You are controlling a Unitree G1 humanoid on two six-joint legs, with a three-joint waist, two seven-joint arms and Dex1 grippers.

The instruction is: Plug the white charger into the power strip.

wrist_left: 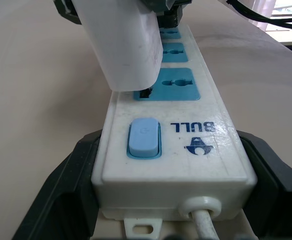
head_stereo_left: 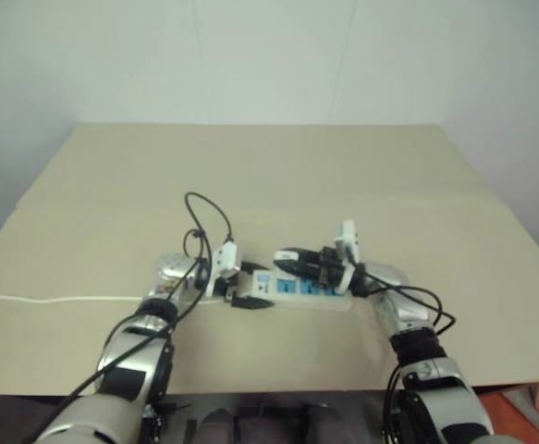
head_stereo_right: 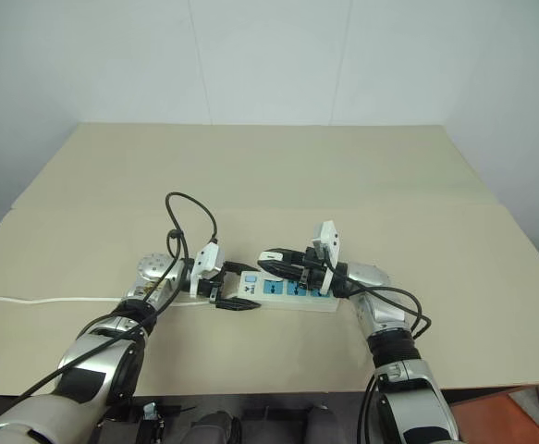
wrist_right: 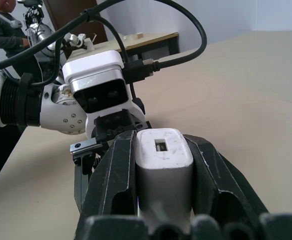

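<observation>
I should release the white charger from my right gripper, standing in the blue socket point(head_stereo_left: 287, 277) nearest the switch of the power strip.
The power strip point(wrist_left: 186, 150) lies on the table, and my left gripper point(head_stereo_left: 251, 294) is shut on its switch end, with black fingers point(wrist_left: 60, 190) against both long sides. The blue switch point(wrist_left: 144, 137) and blue sockets face up. My right gripper point(wrist_right: 163, 150) is shut on the white charger point(wrist_right: 163, 165), which is clamped between its two fingers point(wrist_right: 118, 175). The white charger point(wrist_left: 125, 45) hangs tilted over the socket nearest the switch. Its lower end is at that socket's edge, and a dark socket slot point(wrist_left: 146, 92) shows just beneath it.
The strip's thin white cord point(head_stereo_left: 56, 299) runs left across the tan table point(head_stereo_left: 278, 176) to its edge. Black cables loop above my left wrist point(head_stereo_left: 204, 217). A person point(wrist_right: 5, 30) sits far off in the right wrist view. The table's near edge is close under my arms.
</observation>
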